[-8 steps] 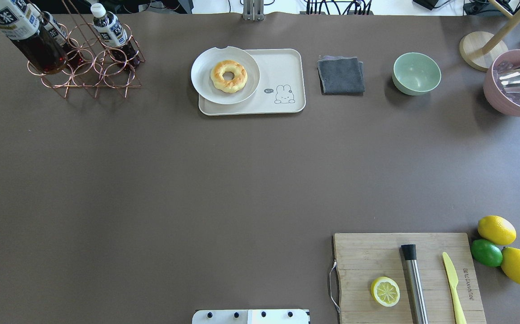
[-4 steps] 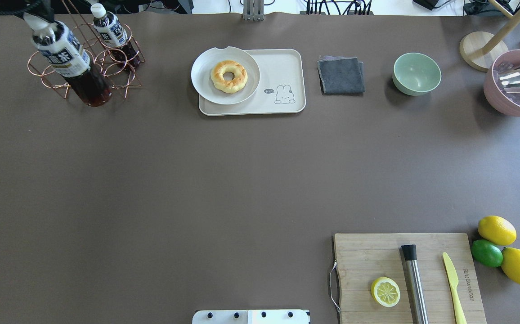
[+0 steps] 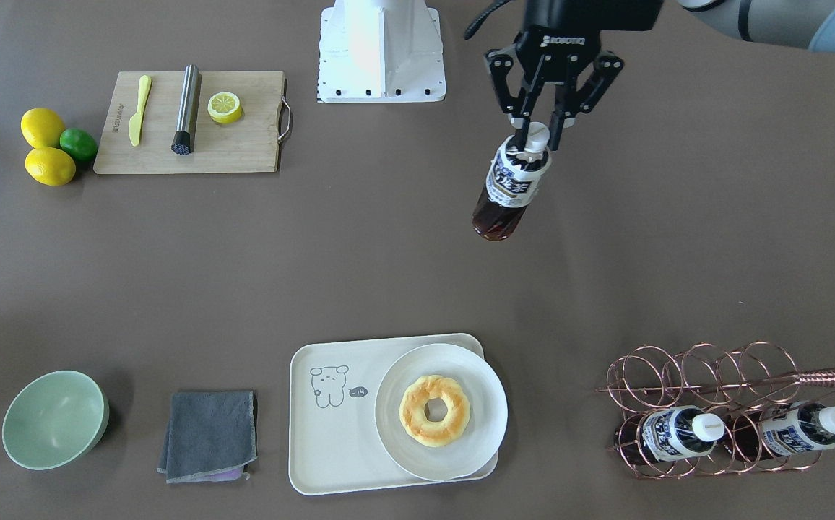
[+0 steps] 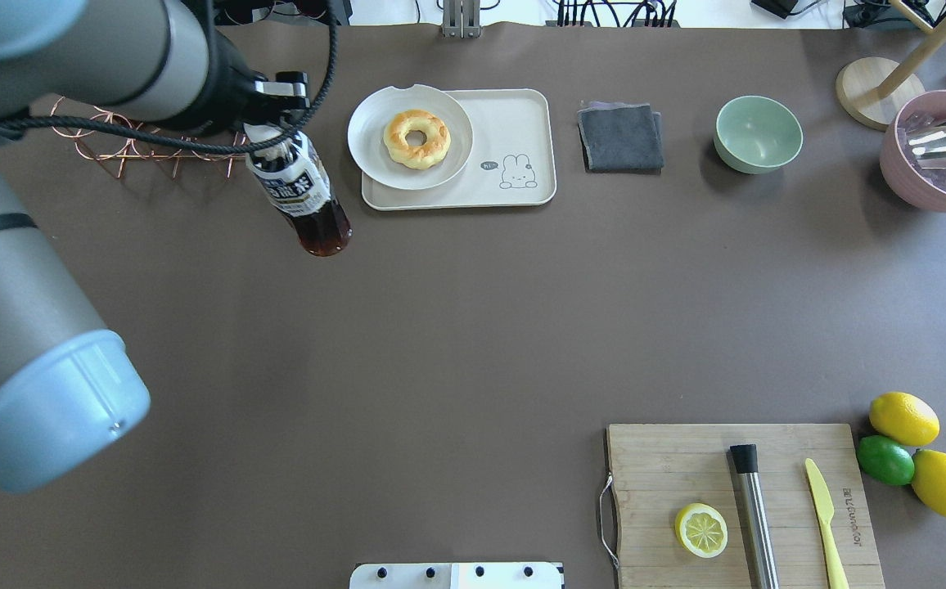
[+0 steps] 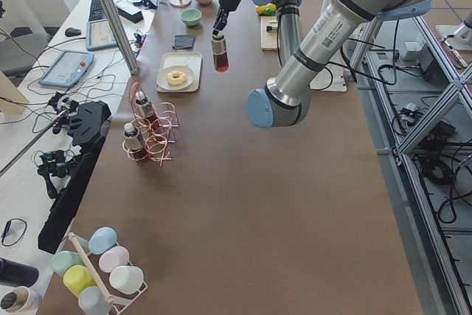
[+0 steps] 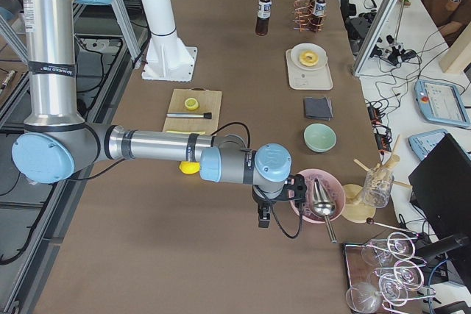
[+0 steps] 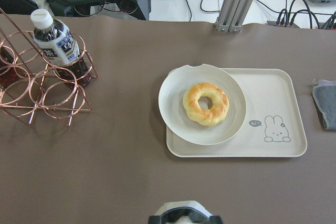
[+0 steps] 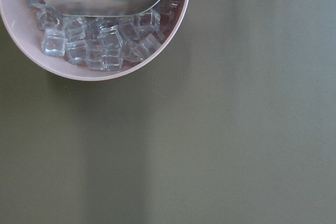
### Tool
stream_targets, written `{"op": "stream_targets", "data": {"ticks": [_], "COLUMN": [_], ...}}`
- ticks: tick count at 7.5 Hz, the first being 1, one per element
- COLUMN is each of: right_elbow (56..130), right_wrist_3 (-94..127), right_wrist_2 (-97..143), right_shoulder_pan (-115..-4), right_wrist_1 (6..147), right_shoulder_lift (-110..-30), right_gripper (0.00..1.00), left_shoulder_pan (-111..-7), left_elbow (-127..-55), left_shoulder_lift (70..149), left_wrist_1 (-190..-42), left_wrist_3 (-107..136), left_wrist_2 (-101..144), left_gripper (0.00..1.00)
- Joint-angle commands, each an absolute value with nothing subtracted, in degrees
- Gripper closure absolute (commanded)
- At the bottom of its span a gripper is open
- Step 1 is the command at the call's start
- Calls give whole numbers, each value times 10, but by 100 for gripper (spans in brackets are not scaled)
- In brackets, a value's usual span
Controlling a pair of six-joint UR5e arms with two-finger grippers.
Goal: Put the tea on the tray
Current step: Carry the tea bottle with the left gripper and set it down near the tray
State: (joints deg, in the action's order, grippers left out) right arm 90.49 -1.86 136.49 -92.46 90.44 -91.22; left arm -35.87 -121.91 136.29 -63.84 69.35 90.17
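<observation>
The tea bottle, now hanging above the table, will go down from my left gripper onto the bare table (image 3: 393, 235), in the spot between the white base and the tray.
My left gripper (image 4: 277, 146) is shut on the white cap of a tea bottle (image 4: 303, 195) and holds it hanging above the table, just left of the tray (image 4: 514, 123). In the front-facing view the gripper (image 3: 537, 137) pinches the bottle (image 3: 510, 189) by its cap. The cream tray (image 3: 323, 448) with its line-drawn animal has bare room on the side away from the plate. Two more tea bottles (image 3: 667, 433) (image 3: 797, 430) lie in the copper rack (image 3: 699, 368). My right gripper (image 6: 263, 215) shows only in the exterior right view, beside the pink bowl; I cannot tell its state.
A white plate (image 4: 375, 155) with a doughnut (image 4: 416, 137) covers the tray's left part. A grey cloth (image 4: 620, 136), a green bowl (image 4: 758, 133) and a pink ice bowl (image 4: 915, 184) stand to the right. The cutting board (image 4: 669, 466) and lemons (image 4: 903, 417) are at the near right.
My left arm has carried the tea bottle away from the rack and to the right, close to the tray's left edge. The arm now fills the left of the overhead view.
</observation>
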Motion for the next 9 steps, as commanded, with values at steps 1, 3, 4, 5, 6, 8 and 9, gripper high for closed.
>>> {"op": "stream_targets", "data": {"ticks": [1,3,4,5,6,8,9], "right_elbow": [904,904,904,904,904,904,904], "right_wrist_3": [-18,-18,-18,-18,-18,-18,-18], "right_wrist_2": [1364,1364,1364,1364,1364,1363,1364], "right_shoulder_pan": [-925,-925,-925,-925,-925,-925,-925], "right_wrist_1": [904,904,904,904,904,904,904], "right_shoulder_lift": [-910,-910,-910,-910,-910,-910,-910], "right_gripper": [0,0,0,0,0,0,0], "left_shoulder_pan": [-254,-209,-206,-206,-206,-205,-206], "left_elbow": [-1180,-1133,-1121,-1102,-1084,-1066,-1065], "left_shoulder_lift": [1392,1424,1423,1420,1419,1417,1417], "left_wrist_1": [-639,-642,-655,-680,-706,-721,-721], "left_wrist_3": [763,798,810,809,810,810,810], "left_wrist_2": [815,773,766,761,760,761,760], "left_gripper": [100,100,100,100,100,100,100]}}
